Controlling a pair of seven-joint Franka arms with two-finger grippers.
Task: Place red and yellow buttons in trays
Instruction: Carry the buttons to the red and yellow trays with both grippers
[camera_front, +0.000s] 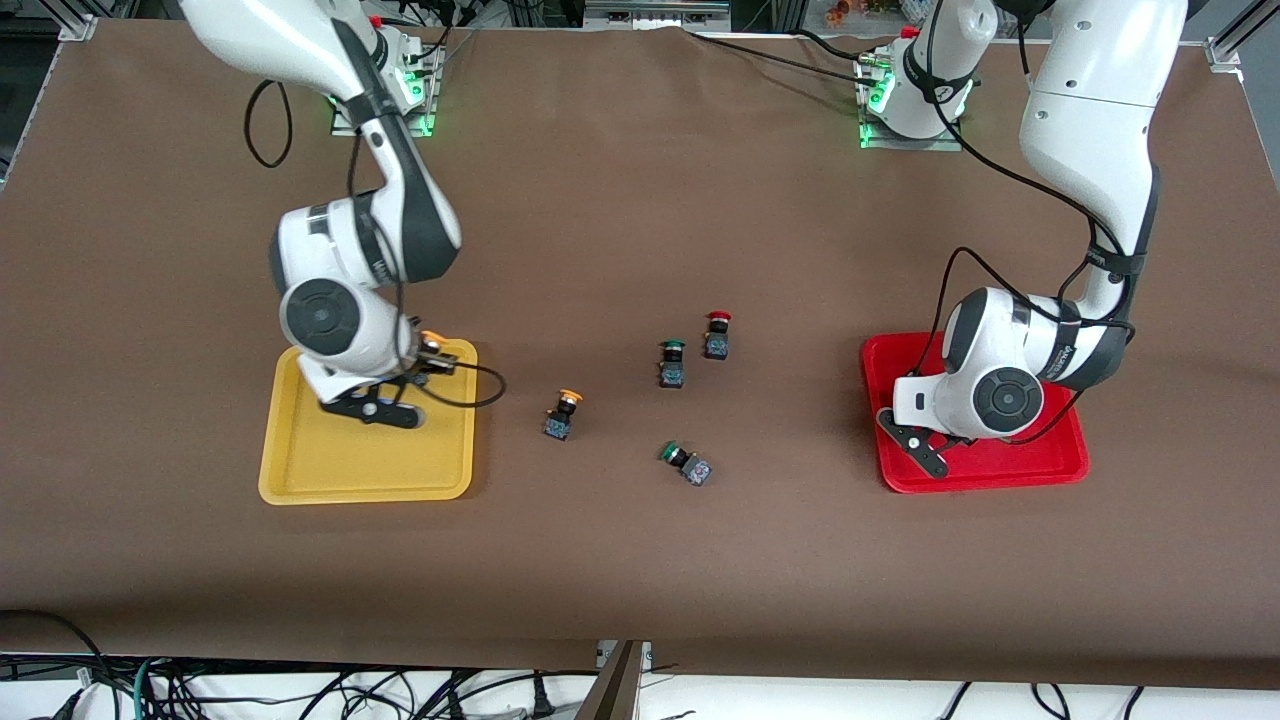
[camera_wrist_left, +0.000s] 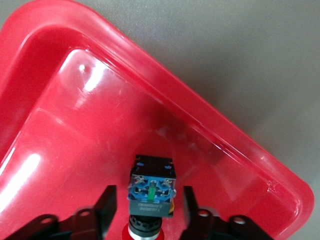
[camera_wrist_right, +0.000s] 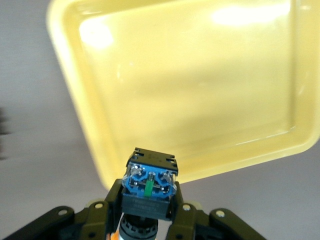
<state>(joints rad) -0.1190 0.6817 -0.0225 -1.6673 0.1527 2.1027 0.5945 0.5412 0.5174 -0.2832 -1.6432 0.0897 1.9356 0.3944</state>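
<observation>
I will release the yellow-capped button with my right gripper on the yellow tray's bottom (camera_front: 321, 407) (camera_wrist_right: 257, 87), near the side farthest from the red tray. That button now shows above the yellow tray's edge.
My left gripper (camera_wrist_left: 148, 200) is low over the red tray (camera_front: 1000, 465), open. A red-capped button (camera_wrist_left: 151, 182) lies on the tray floor (camera_wrist_left: 100, 125) between its fingers, with a gap on each side. My right gripper (camera_wrist_right: 148, 192) is shut on an orange-yellow-capped button (camera_wrist_right: 150, 175), whose cap (camera_front: 432, 340) shows above the edge of the yellow tray (camera_front: 330, 470) farthest from the front camera. The tray floor (camera_wrist_right: 200, 90) is bare. Another yellow-capped button (camera_front: 562, 413) and another red-capped one (camera_front: 716, 335) lie on the brown table between the trays.
Two green-capped switches are on the table: one (camera_front: 671, 363) beside the red-capped button, one (camera_front: 685, 462) lying on its side nearer the front camera. A black cable (camera_front: 470, 385) loops from the right wrist over the yellow tray's corner.
</observation>
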